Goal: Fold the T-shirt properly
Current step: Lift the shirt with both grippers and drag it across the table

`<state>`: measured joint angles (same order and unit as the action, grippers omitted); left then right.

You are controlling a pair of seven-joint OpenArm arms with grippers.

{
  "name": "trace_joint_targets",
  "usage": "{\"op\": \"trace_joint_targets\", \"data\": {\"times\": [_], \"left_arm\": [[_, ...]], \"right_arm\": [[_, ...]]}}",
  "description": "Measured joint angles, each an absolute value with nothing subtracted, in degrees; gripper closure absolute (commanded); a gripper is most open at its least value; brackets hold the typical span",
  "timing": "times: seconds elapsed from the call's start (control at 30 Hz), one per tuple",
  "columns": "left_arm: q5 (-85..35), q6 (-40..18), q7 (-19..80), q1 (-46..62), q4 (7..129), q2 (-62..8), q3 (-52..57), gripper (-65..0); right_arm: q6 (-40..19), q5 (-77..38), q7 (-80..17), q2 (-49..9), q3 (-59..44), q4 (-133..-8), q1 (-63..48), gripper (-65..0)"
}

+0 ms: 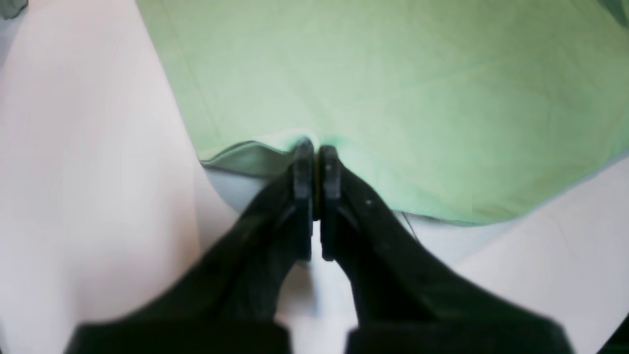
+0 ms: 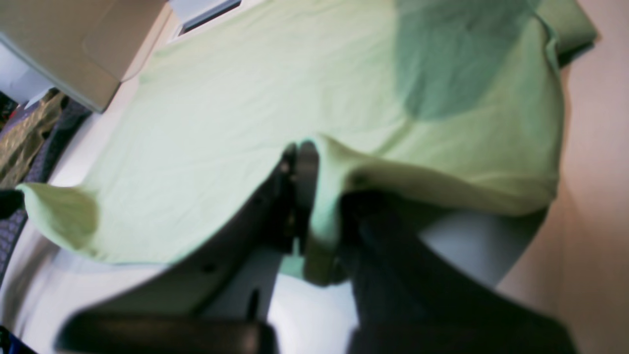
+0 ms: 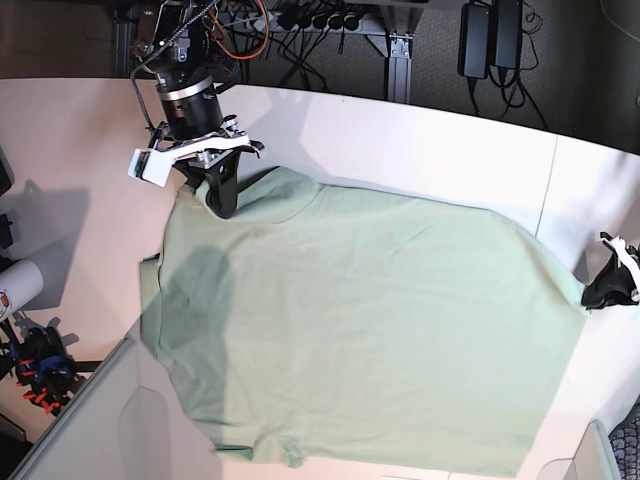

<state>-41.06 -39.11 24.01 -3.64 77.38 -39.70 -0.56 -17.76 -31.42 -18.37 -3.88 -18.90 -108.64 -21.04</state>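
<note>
The robot's right gripper should lay the T-shirt's corner, now a raised fold in its fingers, down on its own fabric, just inside the edge [image 3: 203,337] nearest the beige panel.
The pale mint-green T-shirt [image 3: 370,320] lies spread nearly flat across the white table [image 3: 450,150]. My right gripper [image 3: 222,207] stands at the shirt's far left corner. In the right wrist view this gripper [image 2: 300,157] is shut on a raised fold of the T-shirt [image 2: 245,98], and fabric drapes over one finger. My left gripper [image 3: 590,298] is at the shirt's right edge. The left wrist view shows that gripper [image 1: 317,150] shut on the hem of the T-shirt [image 1: 393,88], lifting it slightly off the table.
A beige panel [image 3: 90,430] leans at the table's front left, and another at the front right is seen in the right wrist view. A white roll [image 3: 15,285] and red clamps [image 3: 40,375] sit at the left edge. Cables [image 3: 300,20] hang behind the table.
</note>
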Motion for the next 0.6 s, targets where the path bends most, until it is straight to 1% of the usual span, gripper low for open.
{"op": "trace_joint_targets", "data": {"times": [0.13, 0.37, 0.6], "left_arm": [[-40.5, -39.2, 23.7, -6.1, 75.8, -39.7, -0.6, 0.0], [-40.2, -39.4, 22.5, -11.5, 67.3, -38.7, -0.6, 0.0], [-39.5, -39.4, 21.4, -16.9, 60.9, -38.1, -0.6, 0.0]], "right_arm": [[-17.8, -29.4, -18.4, -5.1, -18.9, -108.6, -18.6, 0.0], [-17.9, -26.0, -18.2, -8.0, -19.0, -107.9, -13.3, 0.0], [-18.0, -25.0, -18.3, -10.3, -19.0, -99.2, -5.7, 0.0]]}}
